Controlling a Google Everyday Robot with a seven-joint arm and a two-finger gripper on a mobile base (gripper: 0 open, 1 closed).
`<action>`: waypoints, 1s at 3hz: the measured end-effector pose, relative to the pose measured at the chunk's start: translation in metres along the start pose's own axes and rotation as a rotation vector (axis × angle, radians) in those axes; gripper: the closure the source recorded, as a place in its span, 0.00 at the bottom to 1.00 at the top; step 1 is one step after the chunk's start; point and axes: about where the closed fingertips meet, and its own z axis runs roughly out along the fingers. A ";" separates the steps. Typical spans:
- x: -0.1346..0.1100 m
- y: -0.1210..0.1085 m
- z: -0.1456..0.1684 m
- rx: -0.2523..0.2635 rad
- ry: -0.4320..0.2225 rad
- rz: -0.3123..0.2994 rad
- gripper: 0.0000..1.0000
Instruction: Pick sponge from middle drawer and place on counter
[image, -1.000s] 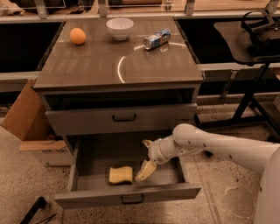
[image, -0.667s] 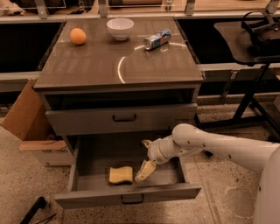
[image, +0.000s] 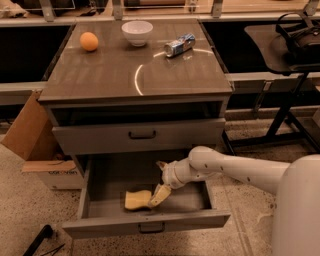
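Note:
The robot's gripper will next close on the sponge's end (image: 147, 198) nearest the white arm, so that the far end of the sponge stays sticking out.
The pale-yellow sponge (image: 137, 199) lies flat on the floor of the pulled-out middle drawer (image: 146, 223), near its front wall and left of centre. My gripper (image: 156, 183) is down inside this drawer, just right of the sponge. It is open: the lower finger (image: 160, 194) touches the sponge's right end and the other finger points up toward the drawer back. It holds nothing. The white arm reaches in from the right. The glossy counter (image: 115, 75) with its pale arc tops the cabinet above.
On the counter stand an orange fruit (image: 89, 41), a white bowl (image: 137, 32) and a lying can (image: 179, 45). A closed drawer front (image: 142, 134) sits above the open one. A cardboard box (image: 35, 142) stands at the left, a dark side table (image: 290, 45) at the right.

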 end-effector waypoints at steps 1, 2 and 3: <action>0.000 -0.004 0.020 0.023 -0.011 -0.021 0.00; -0.002 -0.003 0.042 0.036 0.006 -0.045 0.00; -0.003 0.003 0.062 0.029 0.034 -0.062 0.00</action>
